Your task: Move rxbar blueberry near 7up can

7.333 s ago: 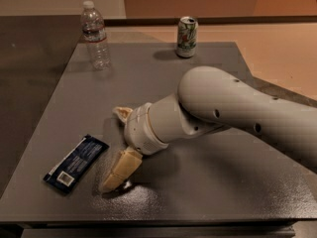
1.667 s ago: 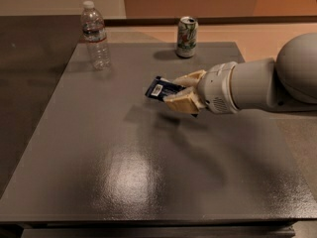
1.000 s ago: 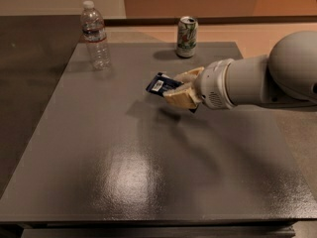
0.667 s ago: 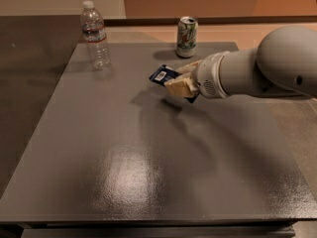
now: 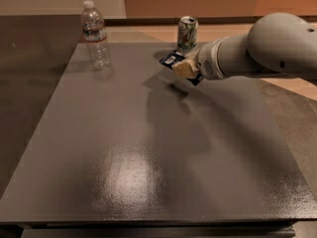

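Next, my gripper lets go of the rxbar blueberry on the grey table (image 5: 193, 71) just in front of the 7up can.
The 7up can (image 5: 187, 32), white and green with a silver top, stands upright near the far edge of the grey table (image 5: 124, 148). My gripper (image 5: 184, 68) is shut on the rxbar blueberry (image 5: 171, 60), a dark navy wrapper whose white barcode end sticks out to the left of the tan fingers (image 5: 183, 69). The bar is held a little above the table, just in front of the can and slightly to its left. Most of the wrapper is hidden by the fingers.
A clear plastic water bottle (image 5: 95, 35) with a white cap stands at the far left of the table. My large pale grey arm (image 5: 267, 46) reaches in from the right over the table's far right part. The floor lies beyond the table edges.
My gripper has lifted the bar from the table's front left and carried it toward the far edge, ending close in front of the can. The can and bottle have not moved.
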`<state>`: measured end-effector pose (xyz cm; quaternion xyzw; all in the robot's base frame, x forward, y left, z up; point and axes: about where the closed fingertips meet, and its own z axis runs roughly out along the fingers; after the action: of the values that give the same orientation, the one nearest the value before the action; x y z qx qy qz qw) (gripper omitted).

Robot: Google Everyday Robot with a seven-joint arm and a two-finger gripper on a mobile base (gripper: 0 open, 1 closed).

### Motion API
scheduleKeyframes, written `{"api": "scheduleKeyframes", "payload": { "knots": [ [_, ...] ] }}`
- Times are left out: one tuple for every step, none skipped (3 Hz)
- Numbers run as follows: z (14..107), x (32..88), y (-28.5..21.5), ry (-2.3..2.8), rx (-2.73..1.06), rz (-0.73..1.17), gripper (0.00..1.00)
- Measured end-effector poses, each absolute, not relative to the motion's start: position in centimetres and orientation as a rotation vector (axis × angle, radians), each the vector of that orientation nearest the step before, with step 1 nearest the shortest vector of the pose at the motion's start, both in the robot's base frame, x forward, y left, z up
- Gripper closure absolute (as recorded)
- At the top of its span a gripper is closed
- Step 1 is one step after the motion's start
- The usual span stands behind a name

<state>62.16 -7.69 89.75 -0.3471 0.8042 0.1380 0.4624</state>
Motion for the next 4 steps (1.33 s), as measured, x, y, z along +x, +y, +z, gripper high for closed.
{"api": "scheduleKeyframes", "payload": {
  "knots": [
    [89.4, 64.2, -9.3, 2.012, -0.822, 0.298, 1.00],
    [88.9, 65.8, -10.8, 2.041, -0.788, 0.279, 1.00],
    [88.3, 66.9, -11.6, 2.049, -0.770, 0.290, 1.00],
    [87.5, 67.8, -12.0, 2.047, -0.770, 0.318, 0.82]
  ]
}}
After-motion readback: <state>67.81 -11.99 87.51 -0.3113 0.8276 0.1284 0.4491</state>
